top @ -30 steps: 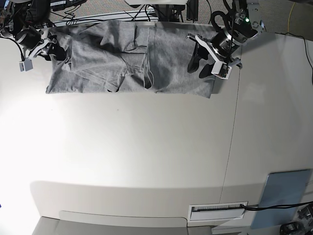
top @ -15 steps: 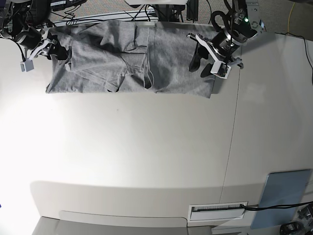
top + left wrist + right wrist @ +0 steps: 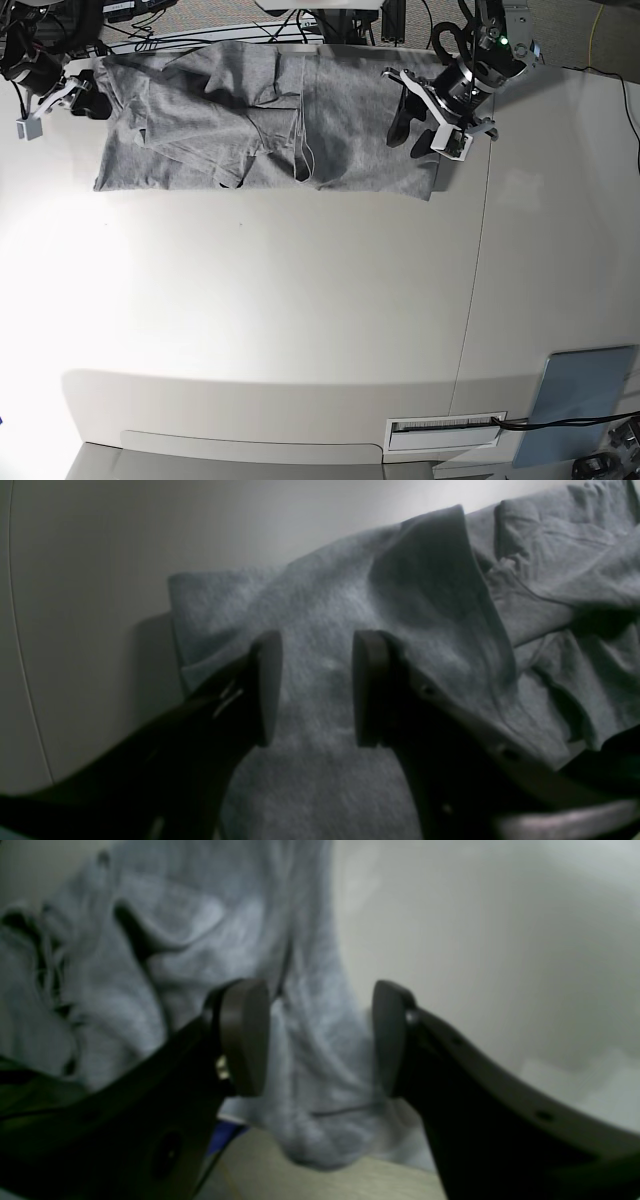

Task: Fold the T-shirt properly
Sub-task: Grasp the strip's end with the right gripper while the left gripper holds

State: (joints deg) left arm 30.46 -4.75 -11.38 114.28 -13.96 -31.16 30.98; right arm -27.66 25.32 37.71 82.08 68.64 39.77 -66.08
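I should close my right gripper on the T-shirt's short outer edge (image 3: 114, 110) (image 3: 321, 1035), next to the crumpled fold, at the end farthest from my left gripper.
The heather-grey T-shirt (image 3: 250, 130) lies crumpled and partly folded over itself along the far edge of the table, plain side up; no lettering shows. My left gripper (image 3: 408, 138) is open and hovers over the shirt's right end. In the left wrist view (image 3: 312, 690) its jaws stand apart over flat fabric (image 3: 325, 605) near the shirt's corner. My right gripper (image 3: 88, 100) is open at the shirt's far-left edge. In the right wrist view (image 3: 317, 1040) its jaws stand apart with rumpled fabric (image 3: 190, 940) behind them, and they grip nothing.
A bluish-grey flat panel (image 3: 580, 405) lies at the near right corner, beside a white label slot (image 3: 445, 430). Cables and floor lie beyond the table's far edge (image 3: 300, 25). A seam (image 3: 475, 280) runs down the white tabletop.
My right gripper has moved left and up, off the shirt's left part to its outer edge. My left gripper has barely moved. The shirt has barely moved.
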